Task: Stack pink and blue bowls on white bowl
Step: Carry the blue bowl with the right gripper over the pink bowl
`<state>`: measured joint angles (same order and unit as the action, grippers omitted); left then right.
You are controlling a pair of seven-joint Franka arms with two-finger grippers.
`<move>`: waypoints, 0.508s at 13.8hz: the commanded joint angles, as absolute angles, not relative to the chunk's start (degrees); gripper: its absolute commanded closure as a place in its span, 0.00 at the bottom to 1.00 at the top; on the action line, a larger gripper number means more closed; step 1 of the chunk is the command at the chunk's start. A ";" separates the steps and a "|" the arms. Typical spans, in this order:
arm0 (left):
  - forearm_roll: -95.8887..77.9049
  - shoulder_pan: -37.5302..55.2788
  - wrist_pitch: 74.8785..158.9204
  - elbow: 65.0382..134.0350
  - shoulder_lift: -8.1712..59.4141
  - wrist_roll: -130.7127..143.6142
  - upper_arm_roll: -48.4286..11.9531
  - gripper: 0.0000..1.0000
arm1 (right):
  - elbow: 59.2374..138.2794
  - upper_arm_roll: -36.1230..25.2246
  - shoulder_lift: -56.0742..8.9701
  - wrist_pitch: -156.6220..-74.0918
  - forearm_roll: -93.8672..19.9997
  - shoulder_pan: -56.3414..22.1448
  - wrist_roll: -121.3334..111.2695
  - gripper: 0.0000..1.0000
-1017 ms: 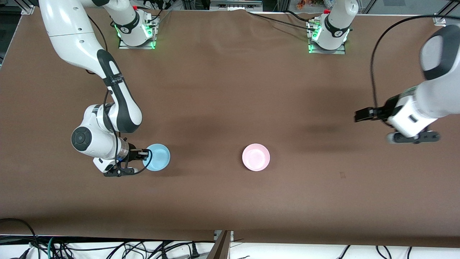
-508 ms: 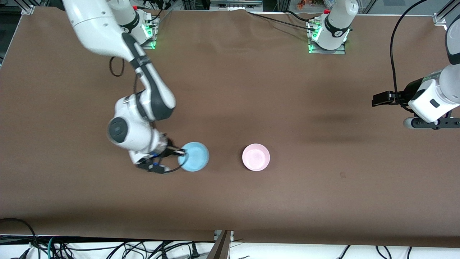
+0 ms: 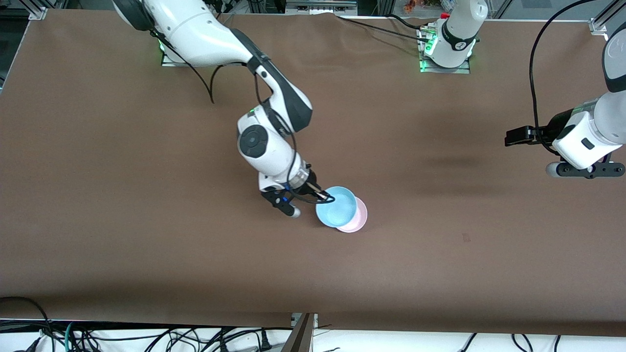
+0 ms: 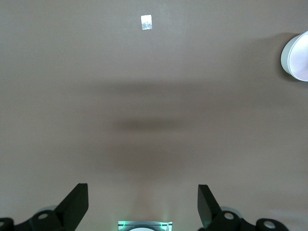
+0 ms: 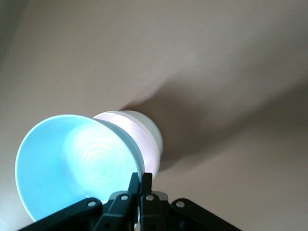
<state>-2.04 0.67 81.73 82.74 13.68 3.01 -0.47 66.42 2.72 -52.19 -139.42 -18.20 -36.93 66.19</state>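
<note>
Next, I let go of the light blue bowl with my right gripper, nested inside the pale pink bowl [image 3: 347,210] [image 5: 126,145].
My right gripper [image 3: 326,198] is shut on the rim of the light blue bowl [image 3: 337,208] and holds it tilted over the pale pink bowl [image 3: 359,221], covering most of it. In the right wrist view the gripper [image 5: 140,178] pinches the blue bowl's [image 5: 72,163] rim, with the pink bowl [image 5: 144,137] just past it; its outer wall looks whitish. No separate white bowl shows; I cannot tell whether one sits under the pink bowl. My left gripper [image 3: 585,171] waits open and empty at the left arm's end of the table; it shows open in the left wrist view [image 4: 142,192], where the pink bowl [image 4: 296,57] is at the edge.
The brown table cover [image 3: 440,274] has a small pale mark [image 3: 466,237], which also shows in the left wrist view [image 4: 146,22]. The arm bases [image 3: 186,49] [image 3: 447,49] stand along the table's edge farthest from the front camera. Cables lie below the near edge.
My right arm has carried the blue bowl along the table from the right arm's end to over the pink bowl. My left arm drew back toward its end, then held still.
</note>
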 commanded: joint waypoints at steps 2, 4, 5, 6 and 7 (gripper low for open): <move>-1.23 0.53 80.68 81.74 14.24 1.93 -0.53 0.00 | 62.67 2.02 -55.98 -141.33 -18.37 -38.31 68.12 1.00; -0.71 1.05 80.68 81.48 14.24 2.02 -0.62 0.00 | 62.58 2.02 -56.51 -141.68 -16.44 -38.84 68.38 1.00; -1.05 0.71 80.68 80.95 14.41 1.93 -0.62 0.00 | 62.58 2.02 -56.51 -142.11 -16.35 -39.11 68.64 1.00; -1.23 0.70 80.68 80.77 14.76 1.93 -0.62 0.00 | 62.58 2.11 -56.69 -143.08 -16.35 -39.63 68.90 1.00; -1.23 0.70 80.68 80.60 14.77 1.93 -0.62 0.00 | 62.58 2.11 -56.69 -143.26 -16.35 -39.99 68.91 1.00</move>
